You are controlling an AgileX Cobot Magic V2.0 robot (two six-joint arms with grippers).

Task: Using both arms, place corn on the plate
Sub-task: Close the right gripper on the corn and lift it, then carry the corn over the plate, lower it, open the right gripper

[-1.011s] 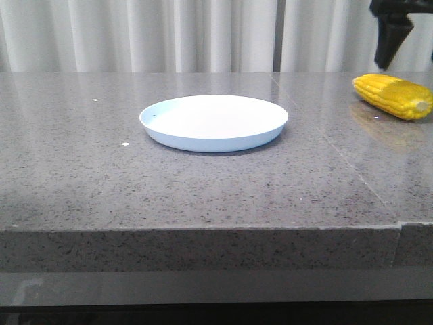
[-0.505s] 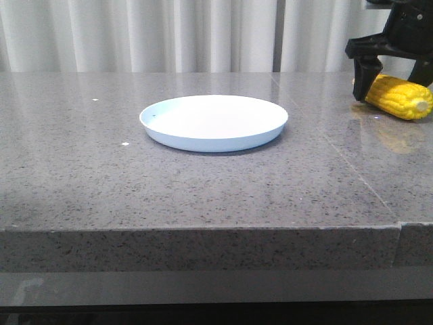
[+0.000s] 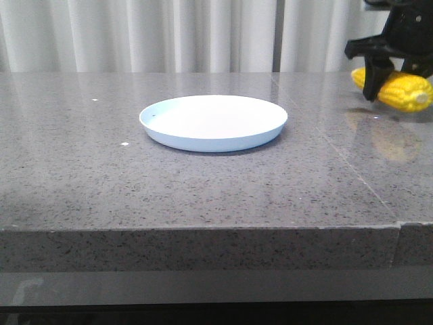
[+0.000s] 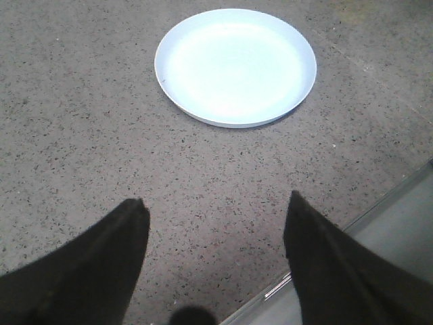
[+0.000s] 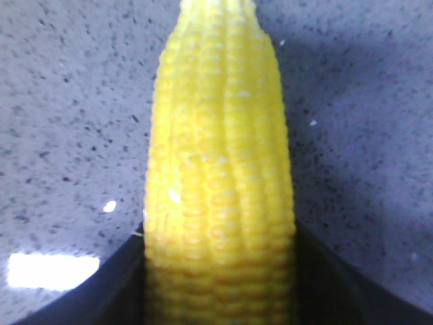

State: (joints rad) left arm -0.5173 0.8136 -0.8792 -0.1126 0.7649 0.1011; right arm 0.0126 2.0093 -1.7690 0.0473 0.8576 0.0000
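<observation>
My right gripper is going to release the yellow corn across the middle of the empty pale blue-white plate [image 3: 222,112].
The yellow corn [image 3: 407,91] is at the far right of the table, held a little above the surface. My right gripper [image 3: 392,84] is shut on the corn, with one dark finger across its near-left end. In the right wrist view the corn [image 5: 220,169] fills the gap between the black fingers [image 5: 115,284] of the gripper [image 5: 220,237]. The pale blue-white plate [image 3: 203,143] sits empty at the table's middle, well left of the corn. In the left wrist view my left gripper [image 4: 216,201] is open and empty over bare table, short of the plate [image 4: 237,64].
The grey speckled stone table [image 3: 101,176] has a seam running from the back middle to the front right. Its front edge [image 4: 379,210] lies just beside my left fingers. White curtains hang behind the table.
My right gripper came down from above onto the corn, closed on it and has lifted it slightly off the table. The plate has not moved.
</observation>
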